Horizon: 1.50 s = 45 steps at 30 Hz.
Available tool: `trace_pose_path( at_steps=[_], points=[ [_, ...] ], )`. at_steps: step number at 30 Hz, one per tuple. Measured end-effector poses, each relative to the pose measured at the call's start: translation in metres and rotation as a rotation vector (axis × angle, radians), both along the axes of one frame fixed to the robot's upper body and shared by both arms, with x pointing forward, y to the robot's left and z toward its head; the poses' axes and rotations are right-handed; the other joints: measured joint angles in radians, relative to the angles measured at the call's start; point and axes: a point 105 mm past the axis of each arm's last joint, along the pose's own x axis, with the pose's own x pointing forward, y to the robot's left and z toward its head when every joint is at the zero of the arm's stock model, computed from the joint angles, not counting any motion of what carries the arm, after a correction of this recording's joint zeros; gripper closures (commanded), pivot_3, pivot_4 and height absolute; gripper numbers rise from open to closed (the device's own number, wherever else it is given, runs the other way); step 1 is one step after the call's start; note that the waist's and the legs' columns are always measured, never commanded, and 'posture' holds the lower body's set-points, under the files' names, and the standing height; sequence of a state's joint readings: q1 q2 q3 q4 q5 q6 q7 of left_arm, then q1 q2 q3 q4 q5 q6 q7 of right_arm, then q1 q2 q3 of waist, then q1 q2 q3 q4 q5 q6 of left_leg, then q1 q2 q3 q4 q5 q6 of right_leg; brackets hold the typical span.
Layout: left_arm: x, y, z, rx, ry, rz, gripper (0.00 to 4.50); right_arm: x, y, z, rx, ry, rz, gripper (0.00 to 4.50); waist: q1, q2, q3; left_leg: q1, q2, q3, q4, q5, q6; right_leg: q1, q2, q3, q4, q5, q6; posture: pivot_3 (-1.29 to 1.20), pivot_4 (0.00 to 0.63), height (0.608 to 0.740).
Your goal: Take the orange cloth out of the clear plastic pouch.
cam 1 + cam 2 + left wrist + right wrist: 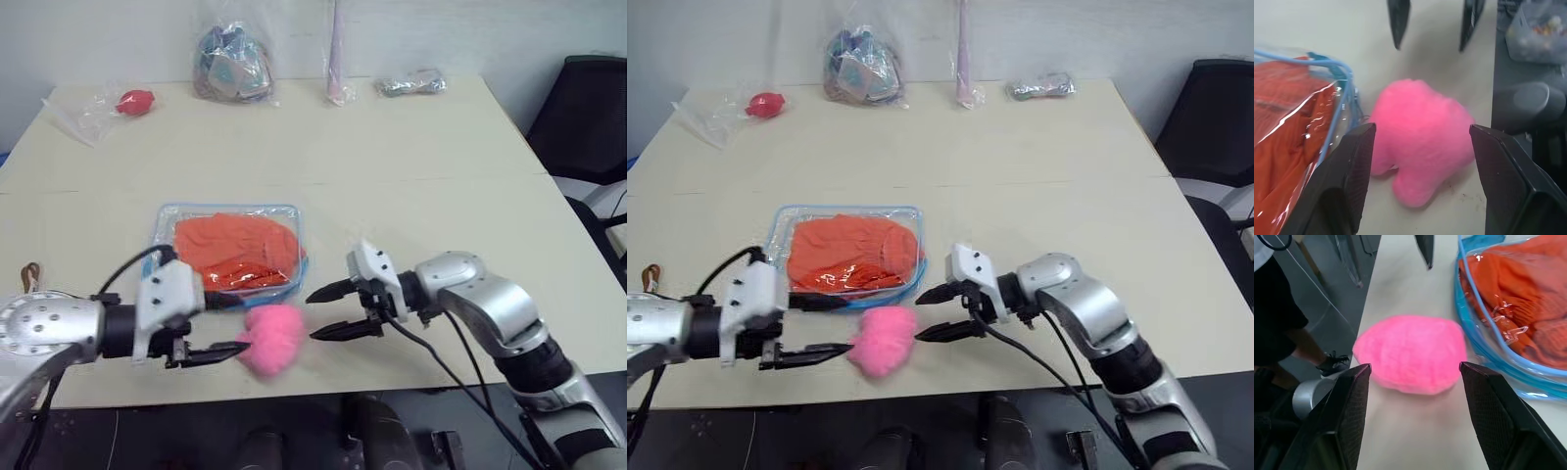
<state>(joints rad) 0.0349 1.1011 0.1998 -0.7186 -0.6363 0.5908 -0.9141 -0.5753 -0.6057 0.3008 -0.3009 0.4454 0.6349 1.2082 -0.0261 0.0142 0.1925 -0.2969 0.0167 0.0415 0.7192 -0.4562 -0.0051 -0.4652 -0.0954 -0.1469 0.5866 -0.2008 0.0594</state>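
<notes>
The pouch is loose with both grippers at the pink pompom, so next my right gripper pinches the pouch's blue edging (303, 266) before my left gripper pulls the pompom.
The clear plastic pouch (167, 227) with light blue edging lies flat near the table's front edge. The orange cloth (235, 245) is inside it, folded and filling most of it. The pouch's pink pompom (272, 336) rests on the table just in front of the pouch's near corner. My left gripper (240, 323) is open at the pompom's left side, with its fingertips just short of the fluff. My right gripper (312, 316) is open just right of the pompom, pointing at it, with nothing between its fingers (1352, 421). The blue edging (1484, 352) runs close beside the pompom.
At the back of the table are a clear bag with a red ball (135, 102), a bag of coloured items (233, 64), a pink packet (335, 59) and a silvery packet (411, 85). A black chair (588, 117) stands at the right. The table's front edge runs just below the grippers.
</notes>
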Motion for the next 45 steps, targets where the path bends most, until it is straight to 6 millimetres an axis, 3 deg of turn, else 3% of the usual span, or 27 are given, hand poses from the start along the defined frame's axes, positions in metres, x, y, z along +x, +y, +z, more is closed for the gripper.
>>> trace_pose_path(
  at_steps=[7, 12, 15, 24, 34, 38, 43, 45],
  points=[
    [0.011, -0.008, -0.028, 0.088, -0.055, -0.106, 1.27, 0.051, -0.008, 0.018, -0.04, -0.303, -0.11, 1.52, -0.003, 0.0, 0.0, 0.001, 0.001, 0.002, -0.001, 0.0, 0.0, 0.0, 0.0, 0.0, 0.001, 0.0, 0.0, 0.0, 0.15, 0.74],
    [0.015, -0.013, -0.043, 0.126, -0.108, -0.152, 1.27, 0.063, -0.004, 0.022, -0.025, -0.388, -0.12, 1.52, 0.001, 0.0, 0.0, 0.0, 0.0, 0.001, 0.001, 0.0, 0.001, 0.0, -0.001, -0.001, 0.001, 0.0, 0.0, 0.0, 0.15, 0.74],
    [0.017, -0.015, -0.047, 0.102, -0.113, -0.155, 1.82, 0.064, 0.0, 0.021, -0.028, -0.428, -0.101, 1.49, 0.002, 0.0, 0.0, 0.0, 0.0, 0.001, 0.001, 0.001, 0.001, 0.0, -0.001, -0.001, 0.001, 0.0, 0.0, 0.0, 0.15, 0.74],
    [0.009, 0.005, -0.042, 0.06, -0.071, -0.08, 4.42, 0.055, 0.019, 0.004, -0.042, -0.545, -0.014, 1.49, -0.002, 0.0, 0.0, 0.0, 0.002, 0.0, 0.001, 0.001, 0.001, 0.0, -0.001, -0.002, 0.001, 0.0, 0.0, 0.0, 0.15, 0.74],
    [0.002, 0.027, -0.033, 0.071, -0.021, 0.05, 4.46, 0.054, 0.038, -0.021, -0.049, -0.629, 0.061, 1.49, -0.002, 0.0, 0.0, 0.0, 0.002, -0.001, 0.001, 0.001, 0.001, 0.0, -0.002, -0.003, 0.001, 0.0, 0.0, 0.0, 0.15, 0.74],
    [0.001, 0.028, -0.03, 0.076, -0.029, 0.055, 4.5, 0.057, 0.043, -0.028, -0.061, -0.655, 0.086, 2.38, -0.002, 0.0, 0.0, 0.0, 0.002, -0.002, 0.001, 0.001, 0.001, 0.0, -0.002, -0.004, 0.0, 0.0, 0.0, 0.0, 0.15, 0.74],
    [0.004, 0.028, -0.028, 0.075, -0.038, 0.069, 4.5, 0.051, 0.057, -0.027, -0.017, -0.656, 0.107, 2.38, -0.003, 0.0, 0.0, 0.0, 0.002, -0.002, 0.001, 0.001, 0.001, 0.0, -0.002, -0.004, 0.001, 0.0, -0.001, 0.0, 0.15, 0.74],
    [0.004, 0.027, -0.028, 0.073, -0.04, 0.071, 4.5, 0.051, 0.06, -0.026, -0.008, -0.659, 0.106, 2.74, -0.002, 0.0, 0.0, 0.0, 0.002, -0.003, 0.001, 0.001, 0.001, 0.0, -0.002, -0.004, 0.001, 0.0, -0.001, 0.0, 0.15, 0.74]
  ],
)
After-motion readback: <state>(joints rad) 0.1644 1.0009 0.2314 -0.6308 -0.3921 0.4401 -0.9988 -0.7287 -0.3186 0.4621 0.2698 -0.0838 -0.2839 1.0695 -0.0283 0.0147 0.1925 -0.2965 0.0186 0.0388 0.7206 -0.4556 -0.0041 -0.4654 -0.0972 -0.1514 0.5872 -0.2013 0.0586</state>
